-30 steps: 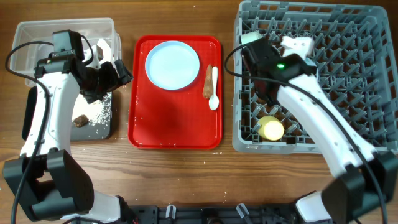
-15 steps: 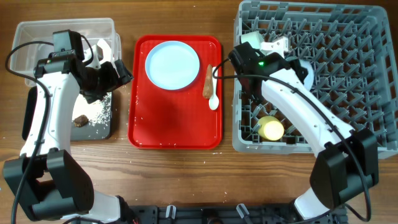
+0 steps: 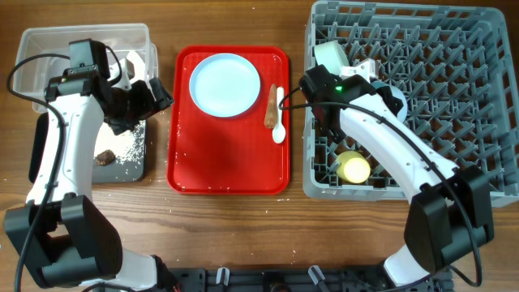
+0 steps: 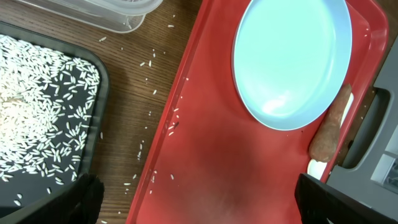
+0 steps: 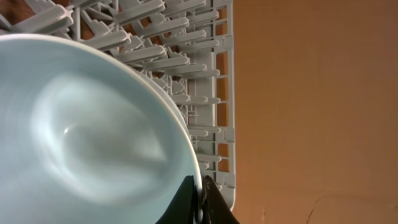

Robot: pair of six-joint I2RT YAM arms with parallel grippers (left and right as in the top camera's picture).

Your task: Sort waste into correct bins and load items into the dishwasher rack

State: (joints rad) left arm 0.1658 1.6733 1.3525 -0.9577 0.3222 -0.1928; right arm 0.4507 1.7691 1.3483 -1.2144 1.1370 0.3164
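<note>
My right gripper will let go of the pale blue bowl in the rack (image 3: 357,120) between the pale green cup and the yellow cup.
My right gripper (image 5: 200,200) is shut on the rim of a pale blue bowl (image 5: 87,130), which fills the left of the right wrist view. In the overhead view that bowl (image 3: 328,55) is held on edge over the left middle of the grey dishwasher rack (image 3: 454,122), with the right gripper (image 3: 345,63) beside it. A yellow cup (image 3: 354,168) sits in the rack's front left. My left gripper (image 4: 199,208) hangs open over the red tray's left edge with nothing between its fingers. On the tray lie the blue plate (image 4: 292,59), the carrot-like stick (image 4: 329,124) and the white spoon (image 3: 279,118).
The black tray (image 3: 138,162) holds scattered rice (image 4: 31,124) and a brown lump (image 3: 104,157). The clear tub (image 3: 49,49) stands behind it, partly under my left arm. Rice grains lie on the wood between the black tray and the red tray (image 3: 227,162).
My right arm has moved down with the bowl, bringing it toward the middle of the rack's left half. The left arm has not moved.
</note>
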